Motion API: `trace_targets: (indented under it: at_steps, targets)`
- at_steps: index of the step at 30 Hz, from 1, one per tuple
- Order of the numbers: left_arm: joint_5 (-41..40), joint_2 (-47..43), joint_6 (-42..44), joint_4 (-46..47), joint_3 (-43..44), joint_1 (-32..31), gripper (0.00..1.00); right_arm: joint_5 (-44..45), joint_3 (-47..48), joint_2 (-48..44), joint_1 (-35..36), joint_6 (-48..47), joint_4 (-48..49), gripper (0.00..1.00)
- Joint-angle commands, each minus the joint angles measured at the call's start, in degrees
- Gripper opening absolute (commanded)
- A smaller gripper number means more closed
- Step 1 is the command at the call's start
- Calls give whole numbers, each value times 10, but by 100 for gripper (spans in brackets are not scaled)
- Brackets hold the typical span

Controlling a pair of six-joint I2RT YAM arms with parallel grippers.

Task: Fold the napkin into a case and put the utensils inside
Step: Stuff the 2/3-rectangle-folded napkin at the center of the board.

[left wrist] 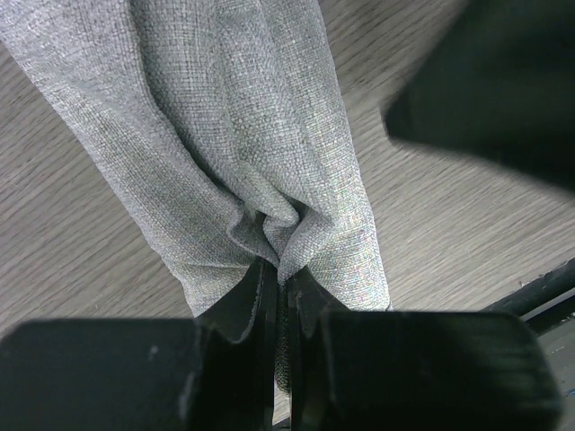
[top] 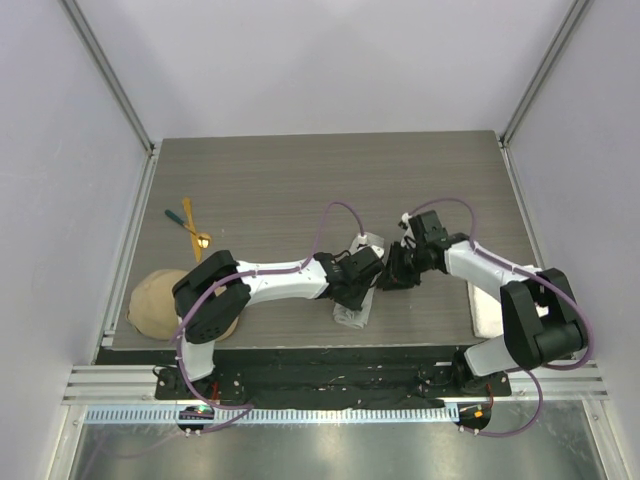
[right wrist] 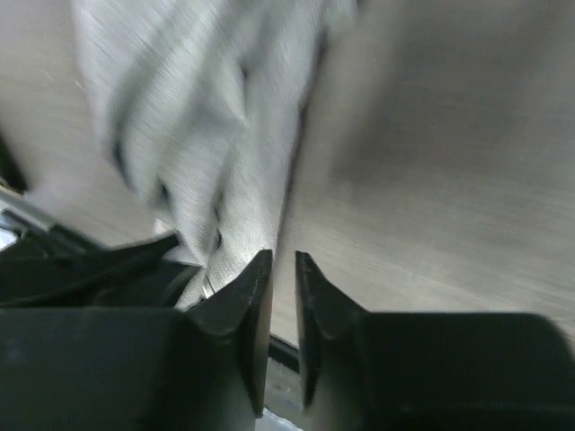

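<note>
Next, my left gripper opens and takes the layer closer to the napkin's long edge (left wrist: 370, 251), because the napkin's top layer is bunching into a fold where it pinches it.
The napkin (top: 352, 316) is a light grey cloth gathered into a narrow long strip near the table's front middle. It fills the left wrist view (left wrist: 225, 117) and shows blurred in the right wrist view (right wrist: 216, 135). My left gripper (top: 358, 287) is shut on a pinched fold at the strip's near end (left wrist: 277, 268). My right gripper (top: 393, 274) is just to the right of the strip (right wrist: 284, 260), its jaws a narrow gap apart with nothing between them. The utensils (top: 190, 226) lie at the far left: gold spoon (top: 203, 240), orange-yellow handle (top: 186, 211), teal handle (top: 173, 215).
A tan cap (top: 158, 305) lies at the front left corner. A thicker white towel (top: 486, 312) lies at the front right edge under the right arm. The table's front edge (top: 300, 347) runs just below the napkin.
</note>
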Motion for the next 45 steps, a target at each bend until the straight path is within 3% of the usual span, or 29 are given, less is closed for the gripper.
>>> trace_targets:
  at_steps: [1,2,6,19,22,27,34,37,45]
  targets:
    - [9,-7,-15,15,15,-2,0,-69,-62,-32,31,71,103,17]
    - [11,-6,-15,14,16,-2,0,-75,-78,-37,35,78,126,10]
    - [9,-2,-18,3,22,-2,0,-73,-108,-64,41,104,151,2]
    - [13,-6,-30,-2,29,-2,0,-84,-195,-12,77,178,305,1]
    - [24,-6,-33,13,21,-2,13,-66,-203,4,77,168,307,1]
    - [31,-10,-35,44,-11,-2,22,-55,-203,4,76,169,298,1]
    - [56,-44,-27,140,-83,0,51,-57,-135,-41,-34,97,140,1]
    - [81,-50,-22,174,-107,0,65,-55,-87,-52,-50,63,82,1]
    - [121,-78,-8,252,-159,0,74,-94,15,-11,-55,27,59,1]
